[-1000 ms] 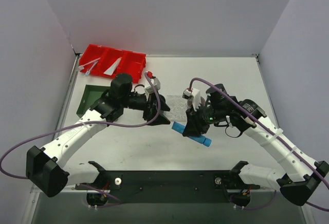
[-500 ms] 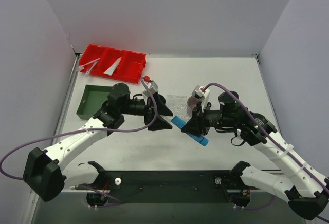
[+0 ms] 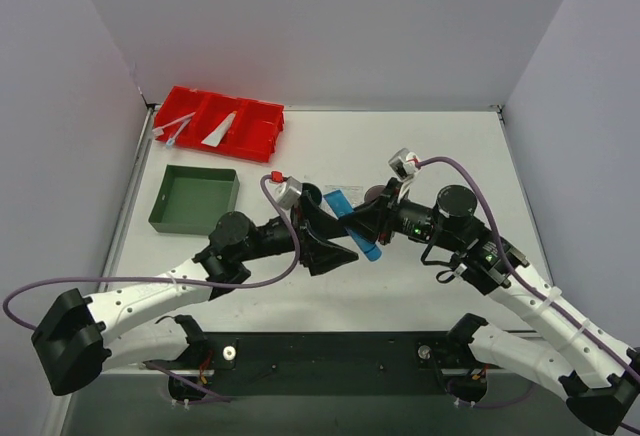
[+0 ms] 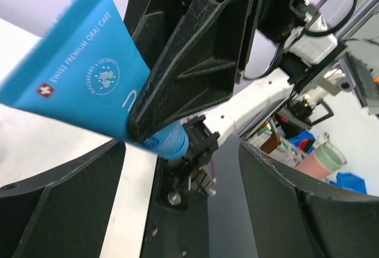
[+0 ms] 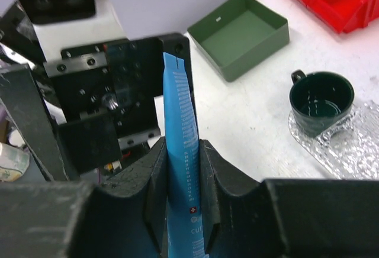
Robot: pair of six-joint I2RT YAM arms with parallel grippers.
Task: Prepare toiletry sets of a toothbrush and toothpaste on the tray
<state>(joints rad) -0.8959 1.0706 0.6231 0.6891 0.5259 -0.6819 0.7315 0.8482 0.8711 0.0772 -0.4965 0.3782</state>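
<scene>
The robot's right gripper holds the bright blue toothpaste around its middle, so the left gripper needs to keep it steady while the right gripper takes its flat end (image 4: 54, 42).
My right gripper (image 3: 365, 224) is shut on the bright blue toothpaste (image 3: 350, 218) and holds it in the air over the table's middle. In the right wrist view the tube (image 5: 183, 151) stands pinched between the two fingers (image 5: 155, 181). My left gripper (image 3: 335, 238) is open and empty, right against the tube. In its wrist view the tube (image 4: 89, 86) shows just ahead of the wide-open jaws. The clear tray (image 3: 345, 194) lies behind both grippers and also shows in the right wrist view (image 5: 340, 148). Two pale toothbrushes (image 3: 172, 128) and the white-grey toothpaste (image 3: 218, 132) lie in the red bin (image 3: 262, 128).
A dark mug (image 5: 321, 99) stands at the clear tray's edge. A dark green square tray (image 3: 193, 198) sits at the left, below the red bin. Purple cables loop from both arms. Grey walls close in the table on three sides.
The right gripper has lifted the blue tube higher and moved it away from me. The left gripper has pulled back toward me and turned to face the tube.
</scene>
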